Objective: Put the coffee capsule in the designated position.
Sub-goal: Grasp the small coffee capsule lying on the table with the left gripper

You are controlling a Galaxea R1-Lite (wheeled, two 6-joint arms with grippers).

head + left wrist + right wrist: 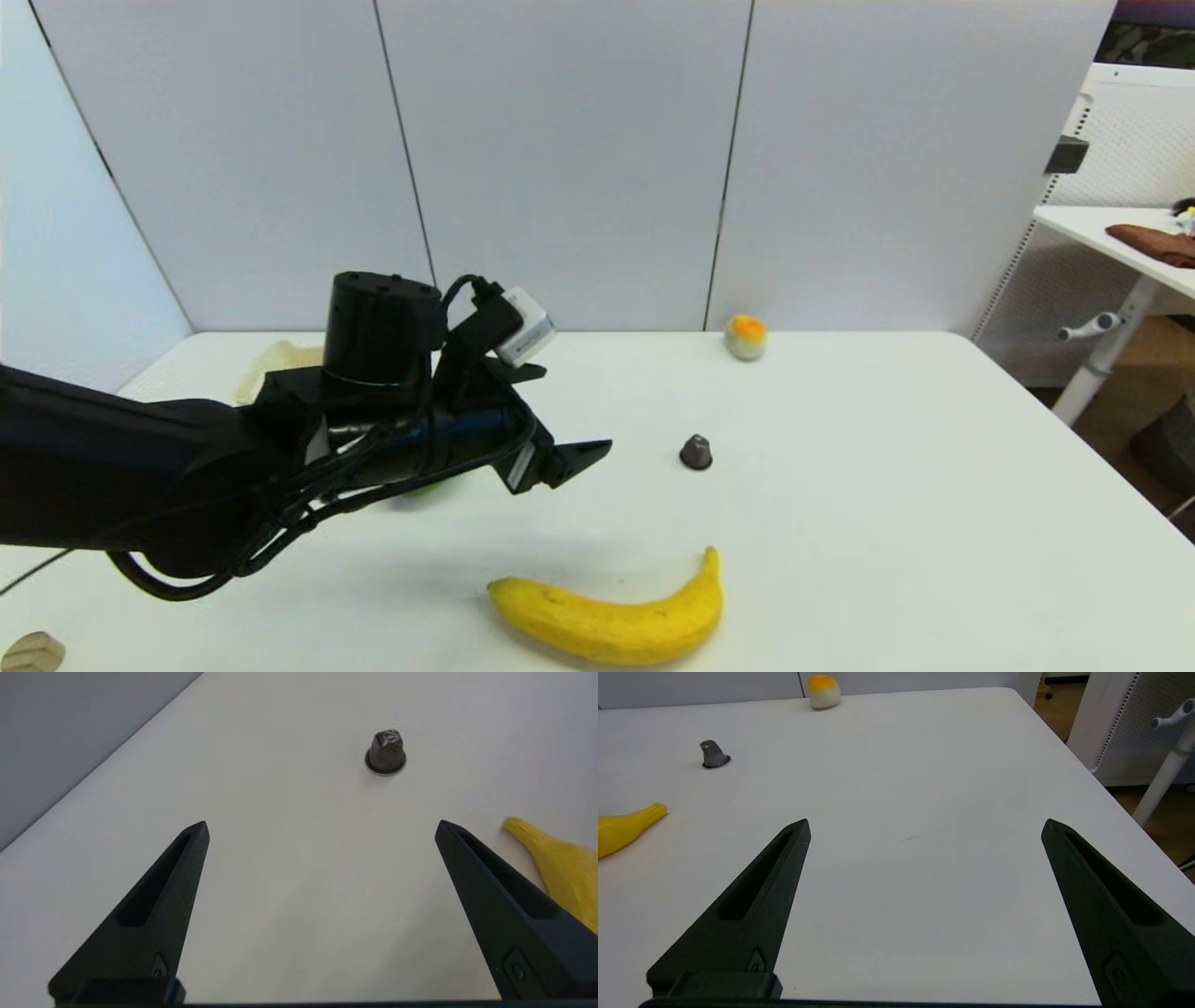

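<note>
The robot's left gripper needs to next move to the coffee capsule and close on the capsule's sides point(696, 449) point(387, 752), above the capsule's wide rim on the table.
The coffee capsule point(695, 452) is a small dark grey-brown pod standing rim-down on the white table, right of centre. My left gripper point(583, 455) reaches in from the left, above the table, and stops a short way left of the capsule. In the left wrist view the gripper point(322, 828) is open and empty, with the capsule point(385, 752) ahead of its fingertips and apart from them. The designated position, a cream-white bin point(273, 360), stands at the far left, mostly hidden behind the left arm. My right gripper point(924, 826) hovers open and empty over the table's right side, far from the capsule point(713, 755).
A banana point(607, 616) lies near the front edge, close to the capsule's near side. An orange-and-grey ball point(745, 336) sits by the back wall. A green fruit point(420, 489) peeks out beneath the left arm. A small wooden piece point(33, 651) lies at the front left corner.
</note>
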